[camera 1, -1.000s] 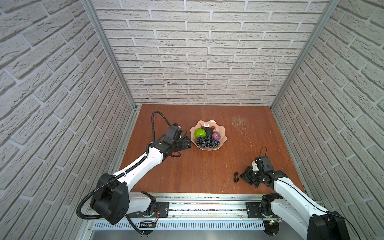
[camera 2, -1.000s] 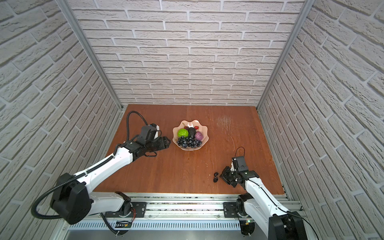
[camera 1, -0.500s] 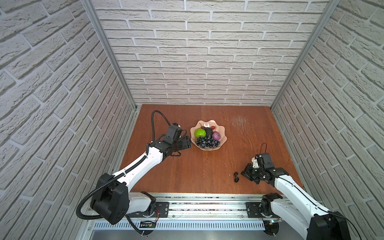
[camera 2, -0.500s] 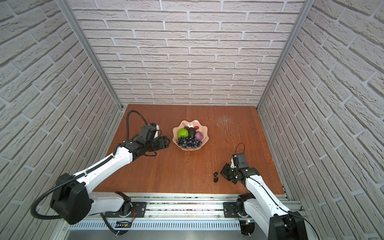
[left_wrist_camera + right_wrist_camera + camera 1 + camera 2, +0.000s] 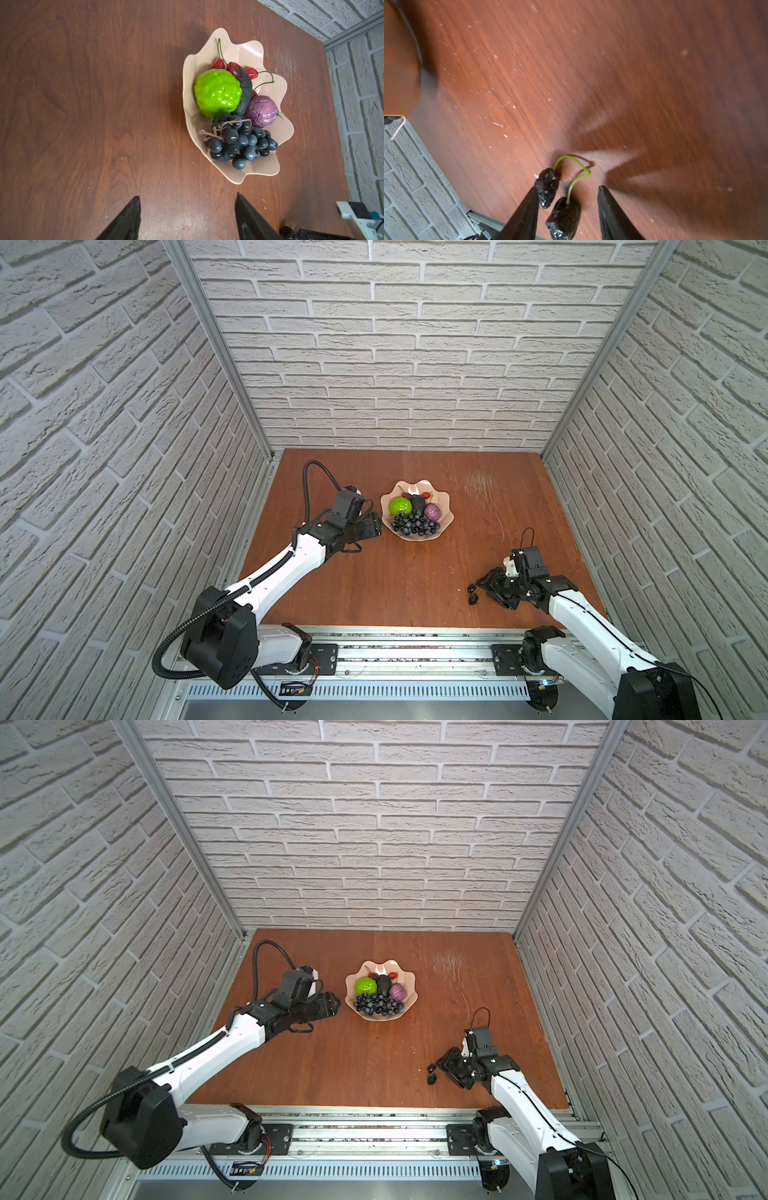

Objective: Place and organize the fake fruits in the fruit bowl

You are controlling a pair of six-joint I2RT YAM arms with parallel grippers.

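Next, my right gripper shifts round and takes the joining green stem (image 5: pixel 586 171), because one dark cherry lies against a fingertip and the other sits in the gripper's opening.
The pale pink fruit bowl (image 5: pixel 446 506) (image 5: pixel 411 986) (image 5: pixel 259 170) holds a lime-green ball (image 5: pixel 217 93), a black avocado (image 5: pixel 245 93), a purple fruit (image 5: pixel 261 111), a dark grape bunch (image 5: pixel 239 141) and small red stemmed fruits (image 5: pixel 218 64). Two dark cherries (image 5: pixel 472 593) (image 5: pixel 432 1072) joined by a green stem lie on the table at the front right. My right gripper (image 5: pixel 483 588) (image 5: pixel 568 188) is open low over them: one cherry (image 5: pixel 563 216) lies between the fingers, the other (image 5: pixel 547 185) lies against one fingertip. My left gripper (image 5: pixel 376 526) (image 5: pixel 187 196) hangs open and empty beside the bowl.
The brown wooden table (image 5: pixel 395 572) is closed in by brick-patterned walls on three sides. A metal rail (image 5: pixel 395 651) runs along its front edge, close in front of the cherries. A scuffed patch (image 5: pixel 478 481) marks the table right of the bowl.
My right gripper has gone from shut to open and moved a little forward and left, so its fingers now straddle the cherries. The left arm has not moved.
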